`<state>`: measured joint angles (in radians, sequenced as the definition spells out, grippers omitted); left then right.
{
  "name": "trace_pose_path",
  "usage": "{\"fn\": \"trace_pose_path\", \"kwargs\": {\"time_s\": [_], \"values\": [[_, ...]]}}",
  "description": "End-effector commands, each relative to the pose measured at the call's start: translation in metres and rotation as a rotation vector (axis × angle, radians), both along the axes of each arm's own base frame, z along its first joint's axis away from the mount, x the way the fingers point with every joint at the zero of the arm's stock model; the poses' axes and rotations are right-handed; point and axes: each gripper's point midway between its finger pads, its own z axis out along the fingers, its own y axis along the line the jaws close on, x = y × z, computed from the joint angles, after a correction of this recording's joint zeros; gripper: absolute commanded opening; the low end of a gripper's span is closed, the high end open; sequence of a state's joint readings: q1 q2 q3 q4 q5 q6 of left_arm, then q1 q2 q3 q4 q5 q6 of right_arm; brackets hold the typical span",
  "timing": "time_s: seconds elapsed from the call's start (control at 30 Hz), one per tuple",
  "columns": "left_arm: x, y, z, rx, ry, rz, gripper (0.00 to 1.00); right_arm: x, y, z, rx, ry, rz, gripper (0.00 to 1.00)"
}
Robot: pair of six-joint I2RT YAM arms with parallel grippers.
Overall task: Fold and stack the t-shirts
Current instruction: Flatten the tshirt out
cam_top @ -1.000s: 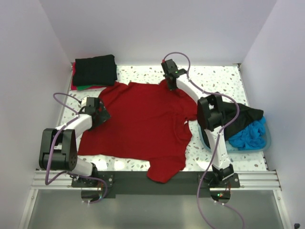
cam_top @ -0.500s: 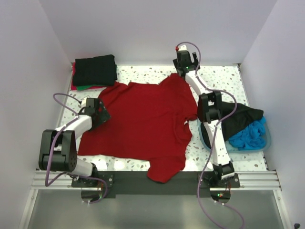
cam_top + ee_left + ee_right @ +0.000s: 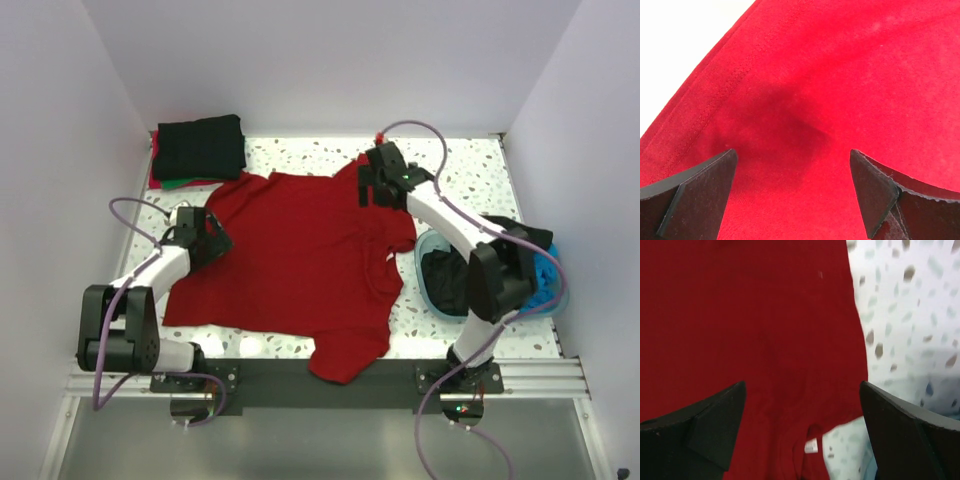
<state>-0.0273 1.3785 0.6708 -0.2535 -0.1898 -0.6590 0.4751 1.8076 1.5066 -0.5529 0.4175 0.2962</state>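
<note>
The robot's left gripper should next move to the dark red t-shirt's near hem corner (image 3: 168, 322), at the opposite end from its collar, and close there.
A dark red t-shirt (image 3: 300, 255) lies spread flat across the middle of the table, one sleeve hanging over the near edge. My left gripper (image 3: 208, 240) is open at the shirt's left edge, low over the red cloth (image 3: 840, 75) beside a stitched hem. My right gripper (image 3: 373, 188) is open above the shirt's far right corner, nothing between its fingers. Below the right gripper (image 3: 802, 390) are the red cloth (image 3: 740, 315) and a small white label (image 3: 811, 445). A folded black t-shirt (image 3: 200, 145) tops a stack with a green one (image 3: 185, 184) at the back left.
A translucent teal basin (image 3: 426, 278) at the right edge holds a black shirt (image 3: 447, 280) and a blue shirt (image 3: 545, 272); the right arm's elbow hangs over it. White walls close in the speckled table (image 3: 470, 170) on three sides.
My right gripper opened and let go of the red shirt's far corner, moved toward the back wall, then came back higher over the shirt. Its elbow swung right over the basin. The left arm stayed put.
</note>
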Motion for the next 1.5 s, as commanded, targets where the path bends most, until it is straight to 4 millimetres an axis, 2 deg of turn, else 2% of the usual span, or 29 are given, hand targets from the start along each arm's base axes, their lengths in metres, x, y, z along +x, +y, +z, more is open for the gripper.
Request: {"fn": "trace_pose_path", "kwargs": {"time_s": [0.0, 0.07, 0.13, 0.17, 0.2, 0.3, 0.33, 0.4, 0.43, 0.5, 0.53, 0.57, 0.63, 0.67, 0.73, 0.8, 0.87, 0.93, 0.97, 1.0, 1.07, 1.13, 1.17, 1.27, 1.3, 1.33, 1.4, 1.43, 1.47], "values": [[0.003, -0.001, 0.011, -0.006, -0.036, -0.026, 1.00, -0.038, -0.006, -0.049, 0.166, 0.144, -0.119, 0.99], [0.005, -0.002, 0.015, -0.009, -0.047, -0.026, 1.00, -0.045, -0.007, -0.060, 0.153, 0.184, -0.115, 0.99], [0.008, -0.002, 0.017, -0.013, -0.054, -0.025, 1.00, -0.048, -0.005, -0.082, 0.175, 0.239, -0.098, 0.99], [0.009, -0.002, 0.018, -0.014, -0.056, -0.024, 1.00, -0.038, -0.005, -0.086, 0.202, 0.221, -0.087, 0.99], [0.011, -0.003, 0.019, -0.016, -0.061, -0.024, 1.00, -0.037, -0.004, -0.103, 0.217, 0.259, -0.088, 0.99], [0.014, -0.003, 0.017, -0.015, -0.054, -0.023, 1.00, -0.025, -0.017, -0.118, 0.206, 0.286, -0.138, 0.99], [0.015, -0.002, 0.015, -0.010, -0.045, -0.021, 1.00, -0.021, -0.019, -0.129, 0.202, 0.302, -0.139, 0.99], [0.016, -0.001, 0.013, -0.005, -0.039, -0.020, 1.00, -0.007, -0.025, -0.133, 0.197, 0.298, -0.145, 0.99], [0.018, -0.001, 0.011, -0.006, -0.033, -0.018, 1.00, -0.004, -0.028, -0.145, 0.182, 0.320, -0.150, 0.99], [0.020, -0.003, 0.006, -0.014, -0.025, -0.022, 1.00, 0.015, -0.033, -0.144, 0.183, 0.301, -0.142, 0.99], [0.023, -0.003, 0.007, -0.017, -0.034, -0.024, 1.00, 0.017, -0.038, -0.157, 0.184, 0.331, -0.153, 0.99], [0.025, -0.004, 0.005, -0.020, -0.035, -0.025, 1.00, 0.030, -0.037, -0.153, 0.197, 0.307, -0.154, 0.98], [0.030, -0.006, 0.001, -0.032, -0.029, -0.032, 1.00, 0.045, -0.035, -0.155, 0.212, 0.284, -0.143, 0.99], [0.030, -0.009, -0.005, -0.041, -0.010, -0.040, 1.00, 0.058, -0.036, -0.157, 0.210, 0.277, -0.132, 0.99], [0.038, -0.009, -0.005, -0.042, -0.015, -0.044, 1.00, 0.065, -0.041, -0.158, 0.170, 0.293, -0.127, 0.99], [0.044, -0.010, -0.009, -0.045, -0.010, -0.042, 1.00, 0.082, -0.046, -0.159, 0.151, 0.271, -0.137, 0.99], [0.049, -0.013, -0.011, -0.055, -0.010, -0.051, 1.00, 0.097, -0.047, -0.158, 0.192, 0.254, -0.142, 0.98], [0.060, -0.017, -0.011, -0.076, -0.021, -0.067, 1.00, 0.105, -0.054, -0.158, 0.190, 0.253, -0.174, 0.99], [0.062, -0.019, -0.012, -0.085, -0.020, -0.073, 1.00, 0.117, -0.056, -0.147, 0.197, 0.219, -0.178, 0.99], [0.068, -0.020, -0.013, -0.088, -0.018, -0.075, 1.00, 0.119, -0.056, -0.154, 0.196, 0.231, -0.176, 0.99], [0.073, -0.024, -0.012, -0.106, -0.021, -0.086, 1.00, 0.137, -0.056, -0.143, 0.212, 0.193, -0.168, 0.99], [0.078, -0.029, -0.009, -0.122, -0.029, -0.099, 1.00, 0.140, -0.054, -0.151, 0.221, 0.219, -0.152, 0.99], [0.077, -0.031, -0.006, -0.137, -0.032, -0.104, 1.00, 0.151, -0.052, -0.137, 0.226, 0.187, -0.139, 0.99], [0.074, -0.032, 0.018, -0.121, -0.083, -0.108, 1.00, 0.156, -0.047, -0.114, 0.238, 0.152, -0.103, 0.99], [0.068, -0.030, 0.034, -0.110, -0.110, -0.101, 1.00, 0.158, -0.046, -0.102, 0.243, 0.129, -0.094, 0.99], [0.064, -0.026, 0.041, -0.094, -0.115, -0.086, 1.00, 0.159, -0.046, -0.076, 0.249, 0.088, -0.085, 0.99], [0.050, -0.013, 0.062, -0.047, -0.118, -0.025, 1.00, 0.150, -0.043, -0.057, 0.252, 0.073, -0.059, 0.99], [0.044, -0.008, 0.067, -0.033, -0.115, -0.006, 1.00, 0.147, -0.036, -0.019, 0.255, 0.006, -0.024, 0.99], [0.037, -0.001, 0.071, -0.016, -0.112, 0.042, 1.00, 0.136, -0.035, -0.019, 0.237, 0.017, -0.018, 0.99]]}}
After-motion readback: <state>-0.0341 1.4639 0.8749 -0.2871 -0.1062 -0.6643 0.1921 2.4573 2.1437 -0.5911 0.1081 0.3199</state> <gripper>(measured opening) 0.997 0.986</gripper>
